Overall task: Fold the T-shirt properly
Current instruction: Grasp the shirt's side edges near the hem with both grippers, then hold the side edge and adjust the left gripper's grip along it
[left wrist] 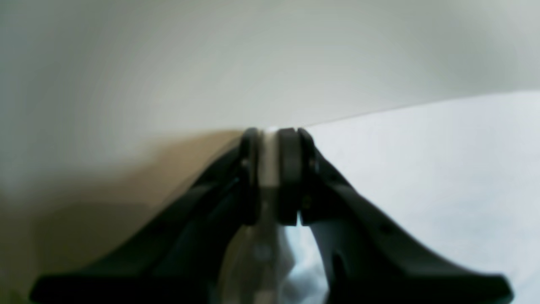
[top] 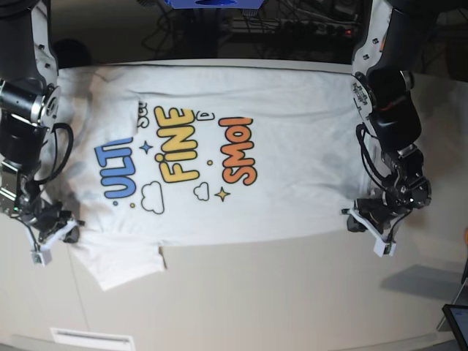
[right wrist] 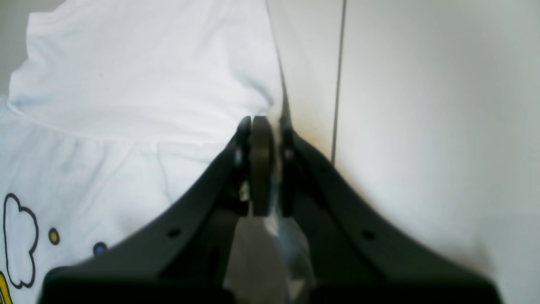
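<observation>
Next, I open my left gripper, as it pinches just the very edge of the T-shirt's far corner, and take the cloth farther in before folding [left wrist: 334, 149].
The white T-shirt [top: 219, 110] lies spread print-up on the table, showing blue "ULT", yellow "FINE" and orange "SMOL". One short sleeve [top: 117, 263] sticks out at the near left. My left gripper [top: 356, 219] is at the shirt's near right corner. In the left wrist view it [left wrist: 272, 137] is shut with white shirt cloth [left wrist: 422, 190] pinched between its pads. My right gripper [top: 62, 228] is at the shirt's near left edge by the sleeve. In the right wrist view it [right wrist: 265, 126] is shut on the shirt's edge [right wrist: 147, 84], with a cloud print [right wrist: 19, 240] beside it.
The cream table [top: 256, 300] stretches toward the camera beyond the shirt, with a thin seam [right wrist: 337, 84] across it. Cables [top: 292, 22] lie behind the far edge. A dark screen corner [top: 457, 325] sits at the near right.
</observation>
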